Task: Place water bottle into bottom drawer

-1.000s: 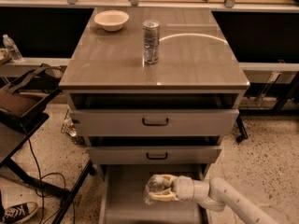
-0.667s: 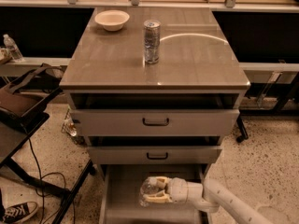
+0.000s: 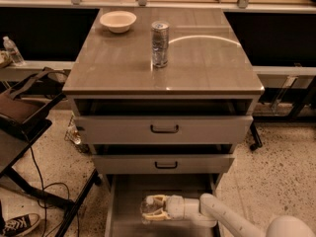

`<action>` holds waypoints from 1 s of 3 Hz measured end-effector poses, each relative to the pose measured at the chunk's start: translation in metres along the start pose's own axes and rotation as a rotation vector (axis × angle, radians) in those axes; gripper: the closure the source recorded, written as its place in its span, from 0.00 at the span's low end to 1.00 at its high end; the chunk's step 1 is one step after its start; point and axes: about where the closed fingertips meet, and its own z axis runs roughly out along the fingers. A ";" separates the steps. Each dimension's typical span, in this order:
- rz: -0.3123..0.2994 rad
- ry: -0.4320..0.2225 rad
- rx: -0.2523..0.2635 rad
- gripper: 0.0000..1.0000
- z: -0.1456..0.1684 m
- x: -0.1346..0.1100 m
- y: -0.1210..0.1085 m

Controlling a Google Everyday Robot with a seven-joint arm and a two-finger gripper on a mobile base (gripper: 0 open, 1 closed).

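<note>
Next, the gripper releases the water bottle near the middle of the grey bottom of the bottom drawer (image 3: 148, 211).
The bottom drawer (image 3: 128, 191) is pulled out at the foot of the cabinet, its grey floor showing. My gripper (image 3: 154, 209) reaches in from the lower right on a white arm and is low inside the drawer, shut on the water bottle (image 3: 147, 207). The bottle is clear with a white cap and sits between the yellowish fingers (image 3: 157, 199), just above or on the drawer floor; I cannot tell which.
A silver drink can (image 3: 159, 44) and a white bowl (image 3: 117, 20) stand on the cabinet top (image 3: 207, 58). Two upper drawers with black handles (image 3: 164, 129) are partly open. A black bag (image 3: 24, 107) and cables lie at the left. Another bottle (image 3: 12, 51) stands on a left shelf.
My gripper has moved left and slightly lower inside the bottom drawer, carrying the water bottle with it.
</note>
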 end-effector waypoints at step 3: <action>-0.007 0.011 0.020 1.00 0.011 0.085 -0.015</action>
